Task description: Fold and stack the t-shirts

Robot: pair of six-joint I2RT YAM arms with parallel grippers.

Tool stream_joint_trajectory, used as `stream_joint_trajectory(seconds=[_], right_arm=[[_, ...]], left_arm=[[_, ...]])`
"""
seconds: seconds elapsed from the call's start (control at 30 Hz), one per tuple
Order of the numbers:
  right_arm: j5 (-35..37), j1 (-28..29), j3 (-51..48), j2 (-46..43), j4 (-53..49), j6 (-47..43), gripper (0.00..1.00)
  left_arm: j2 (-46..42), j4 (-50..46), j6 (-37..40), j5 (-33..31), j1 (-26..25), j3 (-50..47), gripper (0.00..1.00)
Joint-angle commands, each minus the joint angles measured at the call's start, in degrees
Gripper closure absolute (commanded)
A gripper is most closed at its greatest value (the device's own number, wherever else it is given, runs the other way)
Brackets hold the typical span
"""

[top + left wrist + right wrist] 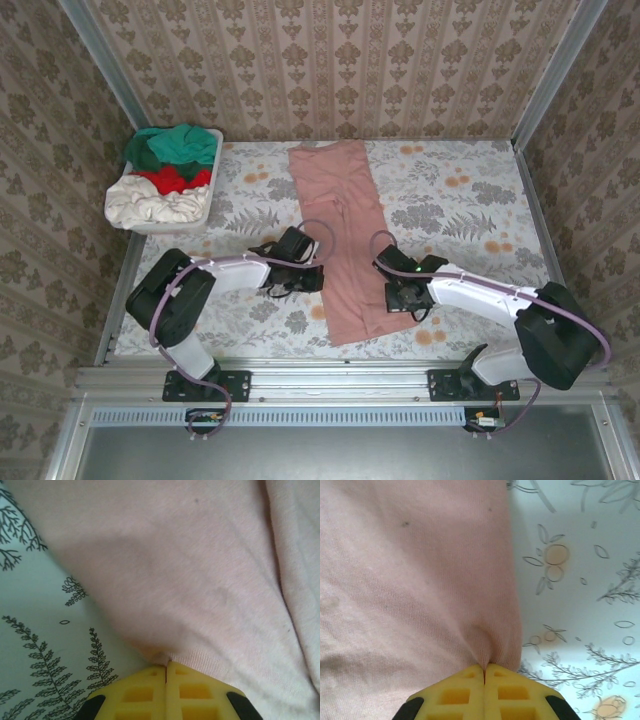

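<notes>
The pink strip's front end slants toward the side of my right gripper, so next I pull the strip straight before both grippers take its front corners (334,341) to fold it.
A dusty-pink t-shirt (345,235) lies folded into a long strip down the middle of the table. My left gripper (318,278) sits at its left edge near the front, shut on the pink cloth (200,580); the yellow fingers (145,690) pinch a small fold of the side edge. At the strip's right edge my right gripper (392,292) is also shut, a pucker of pink fabric (420,590) caught between its yellow fingertips (510,690). Teal-green (180,145), red (172,179) and cream (155,205) t-shirts are heaped at the back left.
A white laundry basket (205,215) at the back left holds the heaped shirts. The floral tablecloth (470,200) covers the table, with wallpapered walls close on three sides. Bare cloth lies right of the pink strip.
</notes>
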Motion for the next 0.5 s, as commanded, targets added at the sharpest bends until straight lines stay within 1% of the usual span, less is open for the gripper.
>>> stream_joint_trajectory(seconds=[0.0,0.1,0.17,0.27,0.3,0.37,0.43,0.47], right_arm=[[-1.2,-1.2,-1.9,-1.9,-2.5,-1.4,0.93],[-2.3,-1.5,-2.4,-3.3,-2.5,-1.7,0.91],[-4.2,-1.6,-2.6,-3.9,-2.0,-2.2,0.85],[-5.4,-1.5,-3.2,-3.4,-1.0,-2.3,0.82],[-5.1,-1.5,-3.3,-3.1,-1.0,-2.3,0.82],[-4.5,-1.5,-3.6,-2.3,-1.0,-2.1,0.85],[-4.4,-1.5,-4.0,-1.8,-0.4,-1.8,0.88],[-4.8,-1.6,-4.4,-1.5,0.2,-1.8,0.88]], left_arm=[[1.4,-2.3,2.8,-0.2,1.5,-2.5,1.0],[0.9,-2.8,3.4,0.0,2.0,-2.9,1.0],[0.8,-3.2,3.2,0.1,2.3,-3.0,1.0],[-0.2,-1.0,1.4,2.5,2.0,-3.8,1.0],[-0.9,-0.2,0.5,2.7,1.6,-4.0,0.95],[-2.9,0.5,-0.9,2.5,-0.1,-4.3,0.92],[-4.0,-1.2,-1.7,0.3,-1.3,-4.0,0.82],[-4.5,-2.0,-2.1,-0.8,-1.4,-4.2,0.78]])
